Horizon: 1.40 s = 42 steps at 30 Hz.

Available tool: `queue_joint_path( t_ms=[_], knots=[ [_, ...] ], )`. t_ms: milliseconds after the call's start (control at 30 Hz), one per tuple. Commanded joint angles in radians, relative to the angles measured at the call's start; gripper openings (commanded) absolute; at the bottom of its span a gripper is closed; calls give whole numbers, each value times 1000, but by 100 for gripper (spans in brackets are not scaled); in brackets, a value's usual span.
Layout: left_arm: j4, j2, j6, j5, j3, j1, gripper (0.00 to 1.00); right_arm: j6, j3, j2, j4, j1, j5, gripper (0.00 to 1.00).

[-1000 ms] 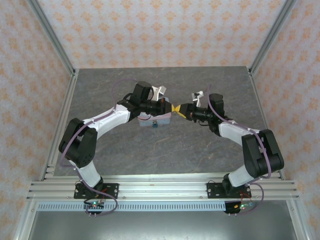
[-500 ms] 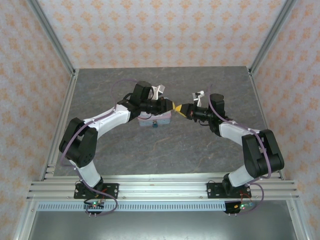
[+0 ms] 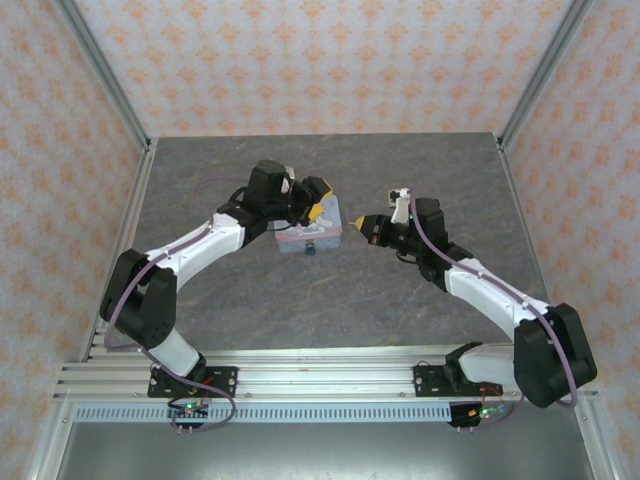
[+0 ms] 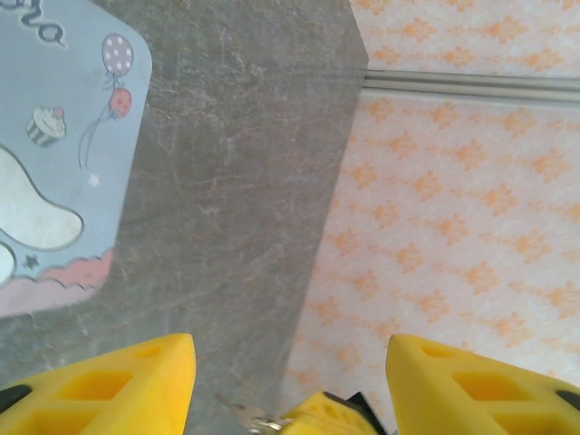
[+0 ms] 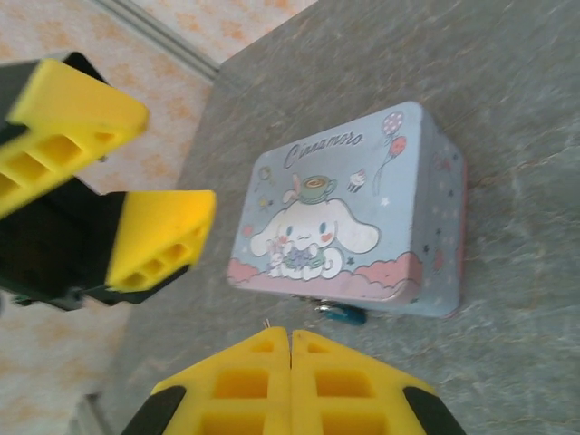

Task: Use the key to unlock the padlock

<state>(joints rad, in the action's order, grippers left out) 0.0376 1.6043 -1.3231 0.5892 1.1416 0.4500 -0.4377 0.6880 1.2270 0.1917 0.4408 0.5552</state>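
The key sticks out well past my right gripper's fingers, so my left gripper will take that exposed end (image 4: 239,410) and hold the key while my right gripper regrips.
The key (image 4: 243,415) is a small silver blade sticking out of my right gripper (image 5: 290,331), which is shut on it; its tip (image 5: 268,323) reaches well past the pressed fingers. The padlock (image 5: 343,314) is tiny and teal, hanging at the front of the pale blue cartoon tin (image 5: 353,217). From above, the padlock (image 3: 310,249) sits at the tin's near side. My left gripper (image 3: 318,210) hovers over the tin (image 3: 308,234), open and holding nothing. Its yellow fingers (image 5: 163,236) stand apart to the left of the right gripper (image 3: 362,225).
The tin lies near the middle of the grey stone-patterned table (image 3: 330,300). Patterned walls enclose the table on three sides, with metal frame posts (image 3: 105,75) at the back corners. In the left wrist view the table's far edge (image 4: 331,181) meets the wall.
My left gripper has opened, let go of the key and pulled back to the left over the tin. The right gripper keeps the key and has drawn slightly right and nearer.
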Motion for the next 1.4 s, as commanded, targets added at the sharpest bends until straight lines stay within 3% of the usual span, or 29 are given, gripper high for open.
queue_joint_path(
  t_ms=[0, 200, 1367],
  knots=[
    [-48, -29, -161, -25, -18, 7, 57, 155, 26, -38, -49, 64, -244, 0],
    [-43, -21, -229, -26, -31, 29, 54, 247, 33, -72, -9, 162, -385, 0],
    [-4, 86, -269, 9, 41, 102, 26, 258, 120, 69, 31, 202, -333, 0]
  ],
)
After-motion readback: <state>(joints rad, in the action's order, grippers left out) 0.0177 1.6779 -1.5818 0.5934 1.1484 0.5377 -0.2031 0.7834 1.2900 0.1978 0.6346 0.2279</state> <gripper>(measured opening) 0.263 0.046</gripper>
